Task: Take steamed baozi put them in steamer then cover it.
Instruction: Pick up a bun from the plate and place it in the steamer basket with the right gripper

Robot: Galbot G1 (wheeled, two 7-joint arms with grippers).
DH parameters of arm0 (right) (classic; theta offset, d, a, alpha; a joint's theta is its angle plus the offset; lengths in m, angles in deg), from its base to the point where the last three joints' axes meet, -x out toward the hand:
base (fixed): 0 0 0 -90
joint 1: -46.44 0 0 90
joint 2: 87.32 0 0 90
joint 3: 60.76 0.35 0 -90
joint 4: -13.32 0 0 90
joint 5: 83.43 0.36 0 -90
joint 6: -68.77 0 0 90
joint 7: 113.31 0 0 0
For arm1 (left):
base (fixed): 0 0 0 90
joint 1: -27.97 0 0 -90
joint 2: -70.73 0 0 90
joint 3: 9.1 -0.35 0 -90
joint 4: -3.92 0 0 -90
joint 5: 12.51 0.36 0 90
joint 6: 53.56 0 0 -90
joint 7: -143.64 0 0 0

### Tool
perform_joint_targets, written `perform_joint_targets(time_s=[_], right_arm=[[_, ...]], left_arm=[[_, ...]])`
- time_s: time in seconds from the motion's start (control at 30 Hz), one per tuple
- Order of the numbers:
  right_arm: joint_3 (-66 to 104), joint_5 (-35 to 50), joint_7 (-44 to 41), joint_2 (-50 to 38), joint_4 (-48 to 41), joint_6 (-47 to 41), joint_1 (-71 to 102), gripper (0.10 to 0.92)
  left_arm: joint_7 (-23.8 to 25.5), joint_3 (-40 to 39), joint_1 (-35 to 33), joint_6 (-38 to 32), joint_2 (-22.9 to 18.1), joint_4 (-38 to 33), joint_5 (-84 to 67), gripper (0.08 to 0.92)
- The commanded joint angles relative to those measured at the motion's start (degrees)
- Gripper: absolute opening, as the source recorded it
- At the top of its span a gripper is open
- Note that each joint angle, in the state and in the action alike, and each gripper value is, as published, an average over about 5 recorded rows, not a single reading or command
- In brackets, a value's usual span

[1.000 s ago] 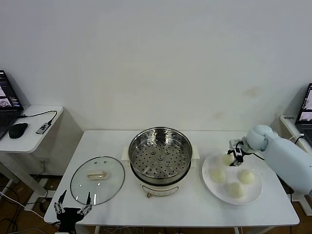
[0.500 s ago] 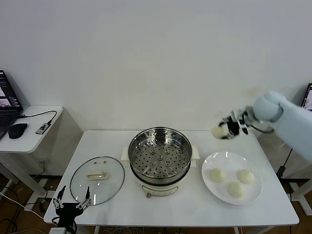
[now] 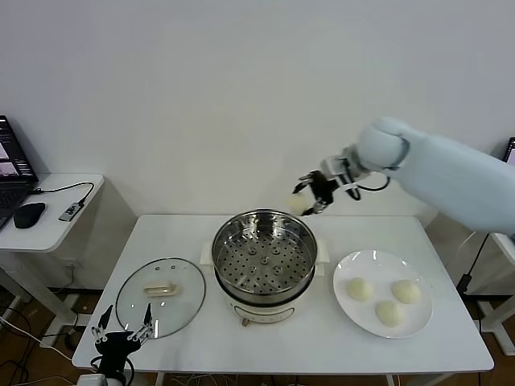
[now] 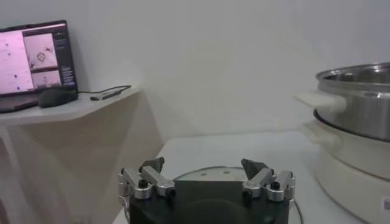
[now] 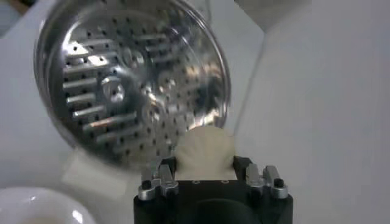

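The robot's right gripper should release the baozi, now in the air over the steamer's rim, on the empty perforated tray [image 3: 260, 235] [image 5: 184, 105], close to the steamer's far side.
My right gripper [image 3: 312, 193] is shut on one cream-white baozi [image 3: 300, 203] and holds it in the air over the far right rim of the steamer [image 3: 264, 259]. In the right wrist view the baozi [image 5: 204, 151] sits between the fingers of the right gripper [image 5: 204, 164], with the steamer's empty perforated tray [image 5: 122, 79] below. Three more baozi [image 3: 359, 288] lie on the white plate [image 3: 378, 264]. The glass cover [image 3: 161, 296] lies flat on the table left of the steamer. The left gripper [image 3: 121, 334] waits open at the table's front left edge, near the cover.
A side desk [image 3: 56, 221] with a laptop, a mouse and a cable stands at the left. In the left wrist view the left gripper [image 4: 203, 167] faces the table, with the steamer's wall [image 4: 359, 115] off to one side. The plate's rim [image 5: 30, 207] shows in the right wrist view.
My right gripper has lifted one baozi off the plate and carried it up and left to above the steamer's far right rim. The left arm has barely moved.
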Motion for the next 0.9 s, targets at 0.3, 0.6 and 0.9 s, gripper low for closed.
perform_joint_targets(time_s=[0.3, 0.6, 0.9], right_arm=[[-7.6, -17.7, 3.0, 12.2, -5.9, 15.9, 0.5, 0.594], [-6.3, -26.2, 4.9, 16.4, -13.9, 23.2, 3.7, 0.595], [-5.8, -29.6, 5.7, 18.8, -18.0, 25.9, 5.6, 0.607]], left_arm=[[0.2, 0.5, 0.4, -0.6, -0.9, -0.5, -1.1, 0.823], [0.0, 0.6, 1.1, -0.4, -1.0, -0.3, -1.0, 0.823], [0.0, 0.5, 1.3, -0.4, -1.0, -0.1, -1.0, 0.823]])
